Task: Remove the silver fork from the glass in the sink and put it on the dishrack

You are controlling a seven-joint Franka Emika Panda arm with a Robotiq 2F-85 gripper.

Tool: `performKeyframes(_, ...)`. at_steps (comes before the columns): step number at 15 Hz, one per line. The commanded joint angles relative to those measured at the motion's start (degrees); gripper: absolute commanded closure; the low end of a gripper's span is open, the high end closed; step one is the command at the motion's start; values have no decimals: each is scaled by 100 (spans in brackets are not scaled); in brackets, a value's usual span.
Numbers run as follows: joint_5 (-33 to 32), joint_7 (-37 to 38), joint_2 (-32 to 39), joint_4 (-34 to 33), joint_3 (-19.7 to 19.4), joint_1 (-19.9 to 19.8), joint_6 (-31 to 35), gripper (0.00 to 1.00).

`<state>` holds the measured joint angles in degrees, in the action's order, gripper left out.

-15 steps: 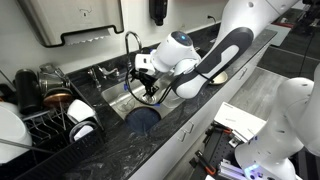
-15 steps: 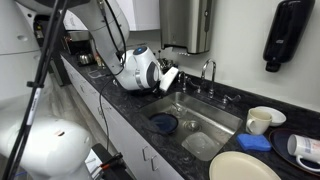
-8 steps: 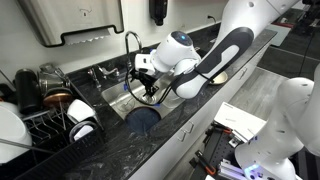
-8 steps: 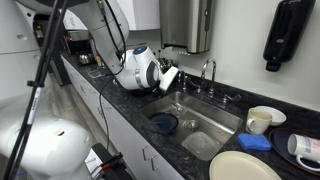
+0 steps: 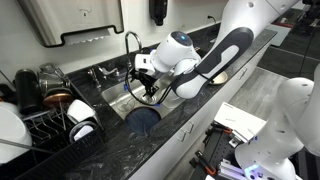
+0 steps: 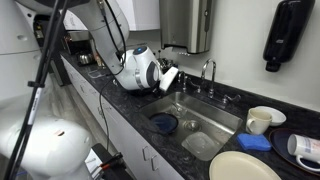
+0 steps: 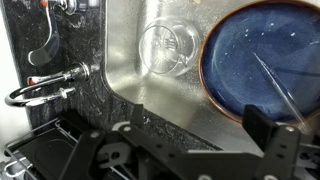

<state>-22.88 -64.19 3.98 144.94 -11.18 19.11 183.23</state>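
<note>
My gripper needs to go next to the clear glass (image 5: 134, 98) (image 7: 166, 43) beside the dark-blue dish and close on the silver fork near the end of its handle.
The sink (image 7: 130, 60) is a steel basin, seen in both exterior views (image 5: 118, 97) (image 6: 215, 118). On its floor stand a round dark-blue dish (image 7: 240, 40) (image 5: 143, 118) (image 6: 163, 123) and a clear rounded glass (image 7: 165, 45) (image 6: 200, 146). A thin clear streak lies across the blue dish, not in the glass. My gripper (image 7: 180, 140) (image 5: 148, 92) (image 6: 172, 80) hangs above the basin, open and empty, touching nothing. The black wire dishrack (image 5: 40, 122) stands beside the sink.
The curved chrome faucet (image 7: 40, 93) (image 5: 131, 42) (image 6: 208, 70) rises at the basin's back edge. The rack holds a dark pot (image 5: 30, 90) and a white cup (image 5: 82, 113). A white mug (image 6: 262, 120) and plate (image 6: 245, 167) show on that side. The black marbled counter (image 5: 150, 140) surrounds the sink.
</note>
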Motion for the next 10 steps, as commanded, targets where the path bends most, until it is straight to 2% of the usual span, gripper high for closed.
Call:
performKeyframes(1, 0, 0, 0, -1, 0, 0, -1, 0)
performKeyframes(5, 0, 0, 0, -2, 0, 0, -3, 0)
performKeyframes(10, -585, 108, 495, -535, -514, 154, 142, 0)
